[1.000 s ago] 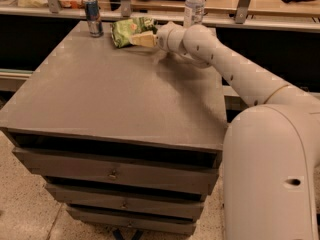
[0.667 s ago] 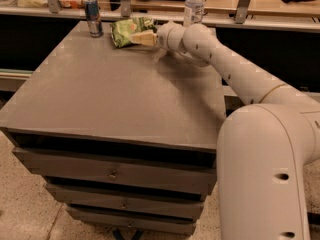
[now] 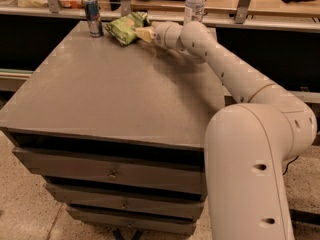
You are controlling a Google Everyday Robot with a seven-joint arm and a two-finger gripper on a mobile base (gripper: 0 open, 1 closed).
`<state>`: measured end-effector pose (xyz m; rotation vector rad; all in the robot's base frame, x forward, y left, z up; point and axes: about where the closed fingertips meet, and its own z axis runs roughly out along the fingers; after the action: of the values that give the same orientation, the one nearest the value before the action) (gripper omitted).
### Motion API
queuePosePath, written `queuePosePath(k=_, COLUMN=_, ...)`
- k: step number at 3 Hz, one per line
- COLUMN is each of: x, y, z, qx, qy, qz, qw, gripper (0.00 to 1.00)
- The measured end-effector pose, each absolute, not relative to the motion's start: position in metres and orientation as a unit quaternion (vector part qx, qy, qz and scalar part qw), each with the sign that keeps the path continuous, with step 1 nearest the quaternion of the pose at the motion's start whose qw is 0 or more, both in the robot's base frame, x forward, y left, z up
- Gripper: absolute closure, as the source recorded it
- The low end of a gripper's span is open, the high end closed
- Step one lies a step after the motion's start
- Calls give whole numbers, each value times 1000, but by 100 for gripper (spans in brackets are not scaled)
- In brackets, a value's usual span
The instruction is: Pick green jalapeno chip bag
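My gripper needs to open, back off and take the bag's middle (image 3: 125, 29), closer to the can, because its fingers reach only the end of the chip bag.
The green jalapeno chip bag (image 3: 122, 28) lies wrinkled on the far part of the grey tabletop (image 3: 115, 89), just right of the can. My gripper (image 3: 143, 33) reaches across the table from the right and is at the bag's right end, touching it. The bag's right edge is partly hidden by the gripper.
A slim blue-silver can (image 3: 92, 17) stands upright at the far left, close to the bag. A clear water bottle (image 3: 194, 4) stands behind my arm at the far edge. Metal posts and a shelf run behind the table. Drawers are below the tabletop.
My gripper has moved a little left and farther in, against the bag. The bag has shifted slightly toward the can.
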<state>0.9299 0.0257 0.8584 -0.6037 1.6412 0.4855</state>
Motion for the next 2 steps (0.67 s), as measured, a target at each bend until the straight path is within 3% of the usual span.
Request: queuePosePath(k=2, x=920, y=15, z=858, qx=-263, qy=718, qz=204, qw=611, gripper=94)
